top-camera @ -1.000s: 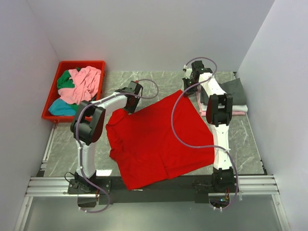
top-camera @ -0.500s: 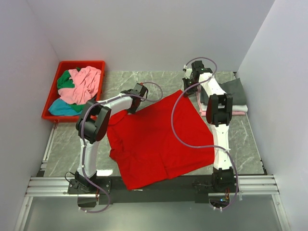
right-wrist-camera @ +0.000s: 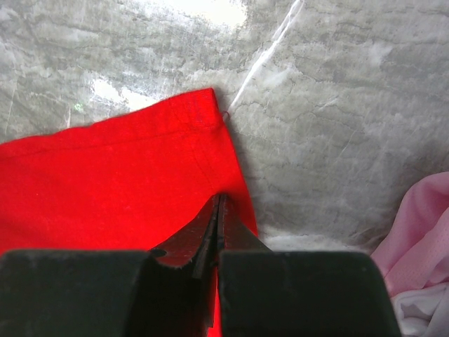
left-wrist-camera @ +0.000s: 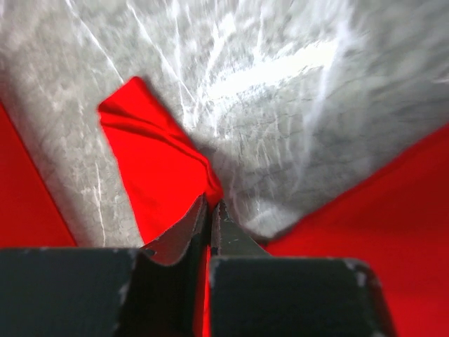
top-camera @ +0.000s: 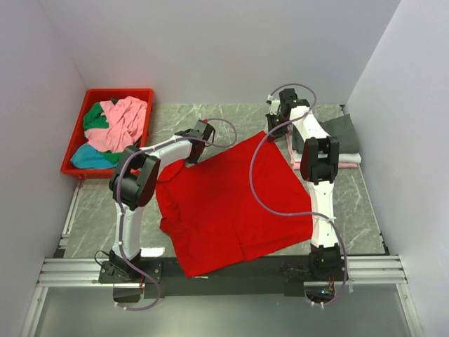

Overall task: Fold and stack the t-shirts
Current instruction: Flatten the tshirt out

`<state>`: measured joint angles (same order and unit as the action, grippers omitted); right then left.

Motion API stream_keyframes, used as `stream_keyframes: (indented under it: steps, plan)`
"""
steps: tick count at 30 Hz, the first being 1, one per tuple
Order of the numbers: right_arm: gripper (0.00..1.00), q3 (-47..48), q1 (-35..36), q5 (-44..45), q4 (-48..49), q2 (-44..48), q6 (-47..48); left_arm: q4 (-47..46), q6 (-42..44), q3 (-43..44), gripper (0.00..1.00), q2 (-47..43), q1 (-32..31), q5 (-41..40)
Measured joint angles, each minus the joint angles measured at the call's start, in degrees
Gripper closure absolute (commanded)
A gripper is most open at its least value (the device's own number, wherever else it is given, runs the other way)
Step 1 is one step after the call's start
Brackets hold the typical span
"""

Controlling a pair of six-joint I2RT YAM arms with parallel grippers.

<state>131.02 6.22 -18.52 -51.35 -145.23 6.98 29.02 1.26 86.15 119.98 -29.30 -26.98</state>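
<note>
The red t-shirt's hem below the t-shirt's far corner is shut in my right gripper, so the gripper should open and take the corner's tip (right-wrist-camera: 210, 102) before it lifts.
A large red t-shirt (top-camera: 231, 203) lies spread on the marble table (top-camera: 231, 116). At the shirt's far left part, my left gripper (top-camera: 190, 160) is down on the cloth. In the left wrist view its jaws (left-wrist-camera: 211, 205) are shut on a raised fold of the red t-shirt (left-wrist-camera: 154, 168). My right gripper (top-camera: 271, 133) is at the shirt's far corner. In the right wrist view, the right gripper (right-wrist-camera: 219, 200) is shut on the hem of the red t-shirt (right-wrist-camera: 112, 175), just below that corner.
A red bin (top-camera: 76, 144) at the back left holds pink (top-camera: 125, 121), green (top-camera: 94, 116) and teal (top-camera: 88, 156) t-shirts. At the right, a dark grey t-shirt (top-camera: 344, 132) tops a folded pile with a white one (top-camera: 351, 159) and a pink one (top-camera: 303, 166) under it. Pink cloth (right-wrist-camera: 421, 239) lies close to the right gripper.
My left gripper moved slightly right onto the red t-shirt and closed on a fold of it. The right arm has not moved.
</note>
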Motion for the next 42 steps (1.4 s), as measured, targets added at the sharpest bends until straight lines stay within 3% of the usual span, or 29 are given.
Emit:
stream_keyframes:
  steps: [6, 14, 20, 23, 34, 42]
  plan:
    - [0.97, 0.0, 0.0, -0.6, 0.0, 0.0, 1.0, -1.8, -2.6, -1.9, 0.97, -7.3, 2.6, 7.6]
    - [0.96, -0.1, 0.0, -1.6, -0.4, 0.2, 3.0, -6.0, -7.0, -6.3, 0.99, -14.3, 13.1, 19.8]
    - [0.63, -0.2, 0.0, -3.7, -1.3, 0.7, 6.1, -5.6, -8.5, -8.0, 0.99, -14.3, 15.7, 24.4]
    - [0.55, 0.3, 0.0, -3.8, -1.4, 1.0, 7.1, -5.6, -8.7, -8.0, 0.99, -14.9, 15.6, 25.9]
    - [0.44, 6.2, 1.9, 5.2, 0.3, 0.9, 8.8, -5.5, -9.1, -8.1, 0.99, -17.9, 15.6, 28.7]
    - [0.42, 7.8, 4.6, 10.2, 1.3, -1.5, 13.1, -5.1, -9.0, -8.2, 0.99, -18.0, 15.6, 29.1]
